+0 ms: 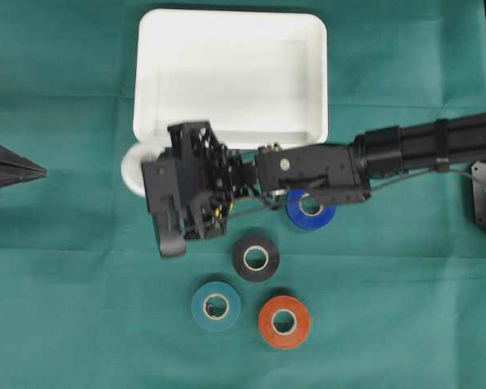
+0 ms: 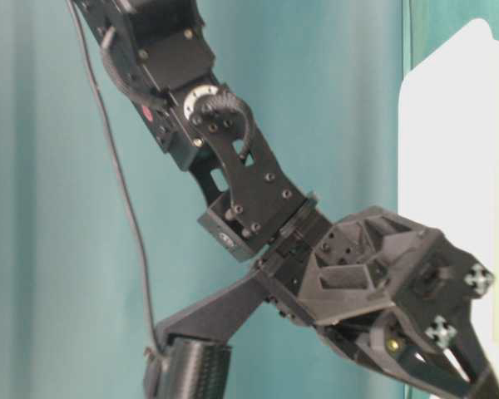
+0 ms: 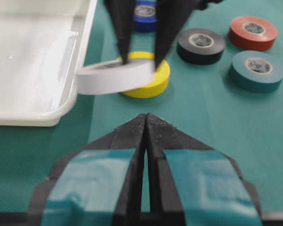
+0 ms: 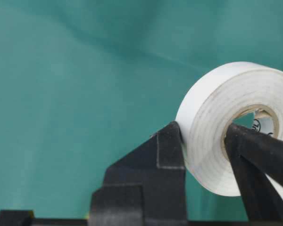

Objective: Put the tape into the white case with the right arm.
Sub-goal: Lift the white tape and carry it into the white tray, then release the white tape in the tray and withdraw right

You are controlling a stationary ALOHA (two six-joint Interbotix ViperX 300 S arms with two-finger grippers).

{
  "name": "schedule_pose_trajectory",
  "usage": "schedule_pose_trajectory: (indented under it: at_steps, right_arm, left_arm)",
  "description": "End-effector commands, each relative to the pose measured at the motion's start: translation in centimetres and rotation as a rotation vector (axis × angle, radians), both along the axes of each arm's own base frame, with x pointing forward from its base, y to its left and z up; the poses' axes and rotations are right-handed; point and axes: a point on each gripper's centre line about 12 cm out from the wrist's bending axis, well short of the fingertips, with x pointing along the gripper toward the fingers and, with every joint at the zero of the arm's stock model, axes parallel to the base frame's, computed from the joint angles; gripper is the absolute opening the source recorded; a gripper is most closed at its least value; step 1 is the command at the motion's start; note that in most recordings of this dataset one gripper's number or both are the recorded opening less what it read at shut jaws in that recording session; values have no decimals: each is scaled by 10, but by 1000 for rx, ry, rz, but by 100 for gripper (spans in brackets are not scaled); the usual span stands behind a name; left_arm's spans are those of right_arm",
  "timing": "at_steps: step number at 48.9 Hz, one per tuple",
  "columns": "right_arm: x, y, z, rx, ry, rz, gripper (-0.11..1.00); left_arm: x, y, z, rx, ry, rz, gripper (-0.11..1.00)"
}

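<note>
My right gripper will let go of the white tape inside the white case (image 1: 175, 69), by the case's short side nearest my left gripper.
A white tape roll (image 4: 205, 141) hangs roughly flat in my right gripper (image 4: 203, 134), which is shut on it with one black finger inside the core and one on the outer wall. In the left wrist view the tape (image 3: 114, 77) is lifted just right of the white case's rim (image 3: 80, 56), in front of a yellow roll (image 3: 153, 84). From overhead the tape (image 1: 131, 168) peeks out by the front left corner of the case (image 1: 231, 77), outside it. My left gripper (image 3: 146, 117) is shut and empty, parked at the table's left edge (image 1: 16, 168).
Blue (image 1: 311, 209), black (image 1: 256, 258), teal (image 1: 216, 305) and red (image 1: 284, 322) tape rolls lie flat on the green cloth in front of the case. The right arm (image 1: 421, 146) stretches across from the right, over the blue roll.
</note>
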Motion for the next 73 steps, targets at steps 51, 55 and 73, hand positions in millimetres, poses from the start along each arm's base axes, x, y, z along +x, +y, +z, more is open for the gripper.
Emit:
schedule_pose_trajectory:
  at_steps: [51,55,73]
  right_arm:
    - [-22,-147,23,-50,-48,-259,3]
    - [-22,-147,22,-49,-47,-259,3]
    - [-25,-143,31,-51,-63,-253,69]
  left_arm:
    - [1,0,4,0,-8,-3,0]
    - [1,0,4,0,-8,-3,0]
    - [1,0,4,0,-8,-3,0]
